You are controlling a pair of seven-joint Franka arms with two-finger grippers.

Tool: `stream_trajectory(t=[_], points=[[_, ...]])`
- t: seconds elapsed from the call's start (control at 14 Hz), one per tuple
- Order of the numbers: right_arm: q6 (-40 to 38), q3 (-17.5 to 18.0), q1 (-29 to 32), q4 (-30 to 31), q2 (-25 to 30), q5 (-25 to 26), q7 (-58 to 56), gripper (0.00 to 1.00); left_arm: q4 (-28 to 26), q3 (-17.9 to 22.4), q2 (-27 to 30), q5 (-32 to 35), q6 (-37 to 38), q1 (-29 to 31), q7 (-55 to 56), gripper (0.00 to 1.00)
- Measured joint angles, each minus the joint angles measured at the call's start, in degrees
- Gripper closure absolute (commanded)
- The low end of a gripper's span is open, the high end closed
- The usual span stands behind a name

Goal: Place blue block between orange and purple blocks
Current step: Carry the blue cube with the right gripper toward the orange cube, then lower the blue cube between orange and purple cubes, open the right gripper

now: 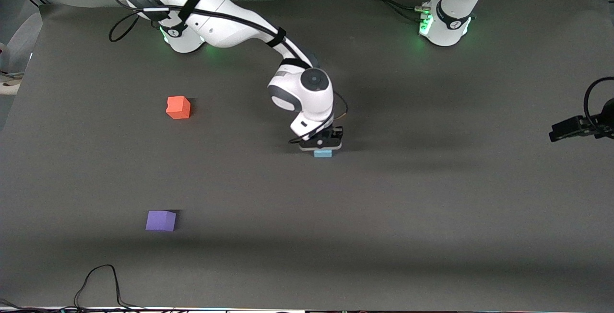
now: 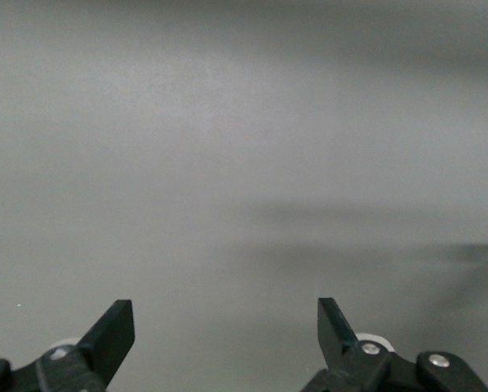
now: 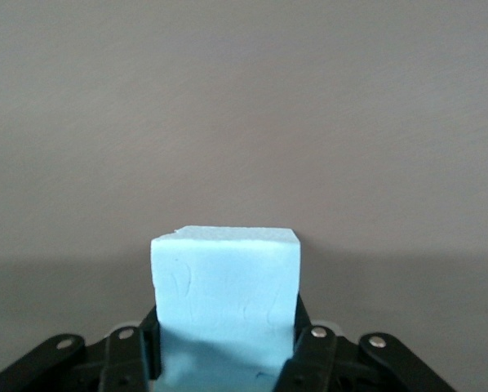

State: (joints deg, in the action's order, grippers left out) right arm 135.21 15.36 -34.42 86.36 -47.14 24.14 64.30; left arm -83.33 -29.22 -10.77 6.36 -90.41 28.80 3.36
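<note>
Next, my right gripper sets the light blue block down and lets go of it on the bare mat midway point(image 1: 173, 162) between the orange block and the purple block.
The light blue block point(image 1: 323, 153) rests on the dark table mat near the middle, and it fills only the lower middle of the right wrist view point(image 3: 225, 278). My right gripper point(image 1: 322, 146) stands straight down on it, with its fingers pressed on two opposite sides of the block point(image 3: 225, 335). The orange block point(image 1: 178, 107) lies toward the right arm's end of the table. The purple block point(image 1: 161, 220) lies nearer to the front camera than the orange one. My left gripper point(image 2: 226, 314) is open and empty over bare grey surface; it is at the edge of the front view and its arm waits.
My black left gripper with a looped cable juts in at the left arm's end of the table. A thin black cable point(image 1: 100, 279) lies along the mat's edge nearest the front camera. The mat point(image 1: 431, 207) is bare between the blocks.
</note>
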Motion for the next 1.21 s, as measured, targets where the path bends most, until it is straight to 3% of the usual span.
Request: stream_trajectory(t=[0.21,0.36,0.43,0.64,0.79,0.93,1.07,1.21], points=[[-6.7,0.1,4.9,0.7,4.6,0.0,-0.1,0.92,-1.3,-0.4,2.1,-0.1,0.9,-0.4,0.0,0.00],[-7.4,0.2,9.1,5.6,9.8,-0.3,-2.7,0.92,-2.1,0.3,3.2,-0.5,0.8,-1.6,0.0,0.00],[-6.5,0.2,11.9,9.6,13.0,-1.0,-5.5,0.92,-2.7,3.0,3.8,-1.0,0.5,-4.6,0.0,0.00],[-1.7,-0.9,21.3,23.6,23.7,-8.7,-18.4,0.92,-3.6,18.4,5.5,-2.8,0.1,-20.2,0.0,0.00],[-1.0,-7.0,23.5,31.1,30.7,-15.7,-29.2,0.91,-3.9,25.1,6.4,-3.1,0.1,-27.3,0.0,0.00],[1.3,-13.5,23.8,37.3,35.0,-22.0,-38.8,0.90,-4.1,27.9,6.8,-3.2,0.1,-30.6,0.0,0.00],[5.2,-17.8,23.8,41.9,35.9,-23.3,-42.5,0.88,-4.7,28.3,7.1,-3.4,0.2,-31.0,-0.1,0.00],[8.1,-19.0,23.7,44.1,34.8,-23.3,-43.4,0.88,-4.9,28.6,7.2,-3.5,1.0,-31.0,-0.9,0.00]])
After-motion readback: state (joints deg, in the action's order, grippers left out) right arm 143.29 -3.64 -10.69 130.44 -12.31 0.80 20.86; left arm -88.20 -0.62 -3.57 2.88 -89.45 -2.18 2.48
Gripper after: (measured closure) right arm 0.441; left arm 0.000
